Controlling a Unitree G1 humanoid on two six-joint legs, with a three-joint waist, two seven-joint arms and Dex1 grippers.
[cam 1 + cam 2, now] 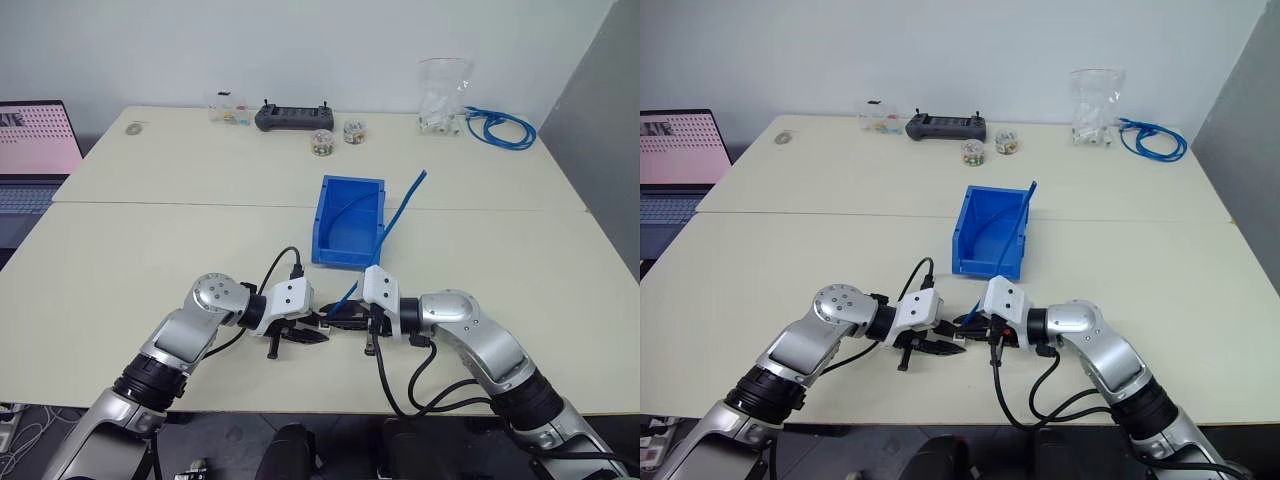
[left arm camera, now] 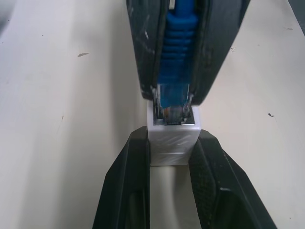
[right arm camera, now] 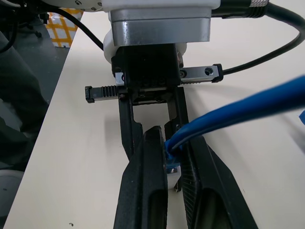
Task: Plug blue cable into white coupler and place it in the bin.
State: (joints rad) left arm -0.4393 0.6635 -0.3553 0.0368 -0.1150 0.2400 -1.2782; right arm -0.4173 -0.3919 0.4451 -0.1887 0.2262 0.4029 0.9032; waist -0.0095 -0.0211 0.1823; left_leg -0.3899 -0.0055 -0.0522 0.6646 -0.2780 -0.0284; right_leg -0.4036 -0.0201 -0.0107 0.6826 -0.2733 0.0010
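Note:
Next, I let go of the blue cable with the white coupler above the blue bin [image 1: 350, 220] with my right gripper, so that it drops in.
Just above the table my two grippers meet tip to tip. My left gripper [image 1: 316, 337] is shut on the white coupler [image 2: 174, 143], a small white block with its socket facing the other gripper. My right gripper [image 1: 340, 322] is shut on the blue boot of the blue cable [image 1: 405, 205]. Its clear plug [image 2: 172, 102] sits in the mouth of the coupler's socket. From the right gripper the cable rises away over the blue bin [image 1: 340, 250], which stands open-topped just beyond the grippers, and its far end sticks up past the bin's right rim.
At the table's back stand a black controller [image 1: 293, 117], two small round containers [image 1: 322, 143], a clear bag of white pieces [image 1: 443, 95] and a coiled blue cable bundle [image 1: 500, 128]. A laptop [image 1: 35, 150] sits at the far left. The table's front edge lies some way in front of the grippers.

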